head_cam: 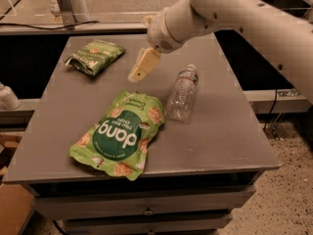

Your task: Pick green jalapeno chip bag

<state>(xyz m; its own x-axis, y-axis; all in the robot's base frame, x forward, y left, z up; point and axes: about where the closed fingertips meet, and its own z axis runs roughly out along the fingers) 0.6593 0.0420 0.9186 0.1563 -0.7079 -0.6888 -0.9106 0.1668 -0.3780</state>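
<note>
Next, I move my gripper to the green jalapeno chip bag's middle [96,57] and close it there, gathering the crinkled bag between its fingers.
The green jalapeno chip bag [95,56] is a small dark-green crinkled bag lying at the back left of the grey table [225,131]. My gripper [139,73] hangs from the white arm above the middle of the table, to the right of that bag and a little nearer the camera, touching nothing. Its pale yellow fingers [143,65] point down and to the left. It holds nothing.
A larger bright-green "dang" bag [121,133] lies at the front left of the table. A clear plastic water bottle [183,93] lies on its side right of centre. A white post [63,4] stands behind the table.
</note>
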